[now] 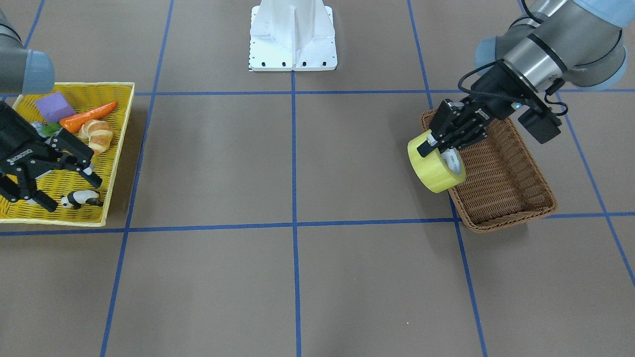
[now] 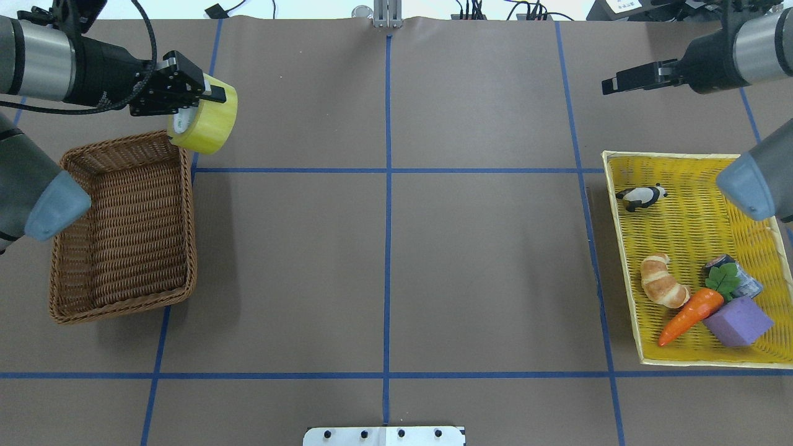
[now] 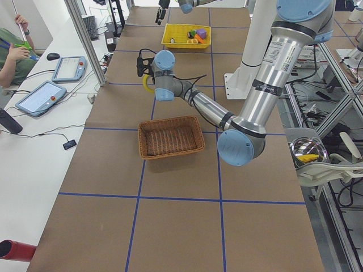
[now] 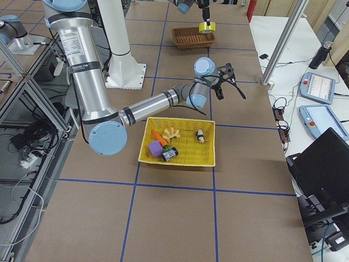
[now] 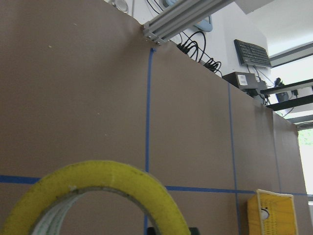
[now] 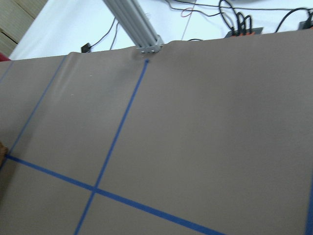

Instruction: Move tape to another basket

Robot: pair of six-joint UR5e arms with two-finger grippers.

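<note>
Next, my left gripper releases the tape on the brown basket's bottom, beside the basket's side (image 1: 479, 169) facing the yellow tray.
The tape (image 1: 436, 168), a wide yellow-green roll with a whitish core, hangs from my left gripper (image 1: 440, 145). One finger is through the core and the jaws are shut on the roll's wall. In the overhead view the tape (image 2: 207, 118) and left gripper (image 2: 195, 102) are above the far right corner of the brown wicker basket (image 2: 124, 235), partly outside its rim. The basket (image 1: 506, 171) is empty. The left wrist view shows the tape's top edge (image 5: 98, 178). My right gripper (image 1: 73, 194) is open and empty, high above the yellow tray.
The flat yellow tray (image 2: 687, 210) at my right holds a panda figure (image 2: 643, 197), a croissant (image 2: 663, 282), a carrot (image 2: 691, 316), a purple block (image 2: 737, 321) and a small dark roll (image 2: 718, 265). The white robot base (image 1: 292, 37) stands at the table's near edge.
</note>
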